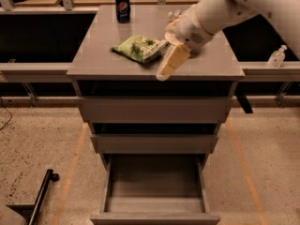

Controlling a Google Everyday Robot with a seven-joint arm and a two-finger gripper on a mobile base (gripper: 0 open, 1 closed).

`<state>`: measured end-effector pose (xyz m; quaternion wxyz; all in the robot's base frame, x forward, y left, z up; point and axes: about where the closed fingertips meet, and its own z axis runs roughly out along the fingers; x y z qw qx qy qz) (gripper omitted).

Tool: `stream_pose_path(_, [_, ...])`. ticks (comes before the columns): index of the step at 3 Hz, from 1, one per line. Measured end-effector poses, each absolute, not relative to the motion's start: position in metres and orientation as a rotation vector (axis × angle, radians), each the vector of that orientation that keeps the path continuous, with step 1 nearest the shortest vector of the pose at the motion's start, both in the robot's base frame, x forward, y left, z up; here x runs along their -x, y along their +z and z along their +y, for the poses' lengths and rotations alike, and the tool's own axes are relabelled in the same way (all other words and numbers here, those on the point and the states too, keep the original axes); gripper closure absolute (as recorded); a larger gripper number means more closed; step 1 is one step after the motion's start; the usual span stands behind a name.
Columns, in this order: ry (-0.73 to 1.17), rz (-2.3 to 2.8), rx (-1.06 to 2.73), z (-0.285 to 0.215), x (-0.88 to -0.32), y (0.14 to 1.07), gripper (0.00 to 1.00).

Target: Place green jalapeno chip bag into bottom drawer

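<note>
The robot's gripper should next move to the green jalapeno chip bag's end (152,52) nearest the white bowl and close there.
The green jalapeno chip bag (138,47) lies on the grey cabinet top (103,55), left of centre. My gripper (164,71), cream-coloured on a white arm, hangs over the front part of the top, just right of the bag and a little nearer the front edge, pointing down and to the left. It holds nothing that I can see. The bottom drawer (154,215) is pulled out and open, and its grey inside is bare. The middle drawer (154,143) and top drawer (154,109) are closed.
A dark blue soda can (122,6) stands at the back of the top. The arm hides most of a white bowl (168,35). A clear bottle (276,56) stands on the ledge at the right. A black bar (40,196) lies on the floor at the lower left.
</note>
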<state>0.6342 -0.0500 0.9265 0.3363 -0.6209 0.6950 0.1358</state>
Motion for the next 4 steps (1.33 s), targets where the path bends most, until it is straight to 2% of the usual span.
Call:
stream_pose_path(2, [0.410, 1.788, 1.572, -0.034, -0.644, 0.918, 0.00])
stream_pose_path(4, [0.537, 1.726, 1.495, 0.005, -0.697, 0.888, 0.00])
